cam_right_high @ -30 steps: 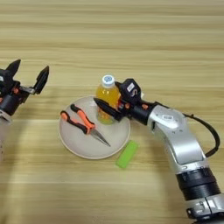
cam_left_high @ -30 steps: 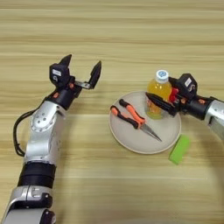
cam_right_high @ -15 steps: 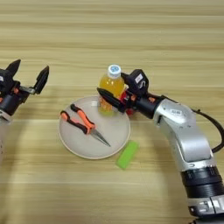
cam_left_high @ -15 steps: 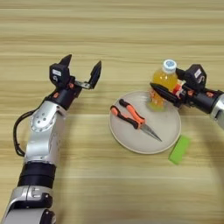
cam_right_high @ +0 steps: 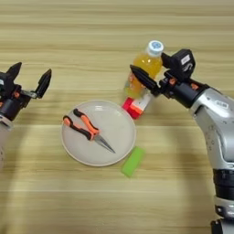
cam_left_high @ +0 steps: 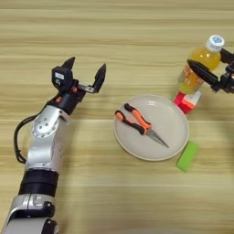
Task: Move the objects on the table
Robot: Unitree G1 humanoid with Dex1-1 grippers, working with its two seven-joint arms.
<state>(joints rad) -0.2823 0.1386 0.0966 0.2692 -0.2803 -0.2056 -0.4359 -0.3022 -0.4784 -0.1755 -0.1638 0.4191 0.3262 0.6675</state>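
Note:
I will set the orange-juice bottle on bare table [cam_left_high: 224, 106] past the puzzle cube, away from the plate, using my right gripper.
The orange-juice bottle [cam_right_high: 140, 69] with its white cap [cam_right_high: 155, 46] hangs tilted just past the plate's far right rim, and my right gripper [cam_right_high: 153, 69] is shut on it. Right under the bottle, the small multicoloured puzzle cube [cam_right_high: 136, 106] lies on the table, touching the rim of the white plate [cam_right_high: 112, 118]. The orange-and-black needle-nose pliers [cam_left_high: 139, 124] lie on the plate, tips pointing to the lower right. My left gripper [cam_left_high: 85, 75] is held open over the bare wooden table [cam_left_high: 114, 36], left of the plate, with nothing between its fingers.
A small green block [cam_left_high: 188, 156] lies on the table just off the plate's lower right rim. My left arm [cam_left_high: 43, 146] runs down the left side of the picture.
My right gripper has carried the bottle up and to the right, off the plate, tilting it. The cube now shows beneath it. The left arm has not moved.

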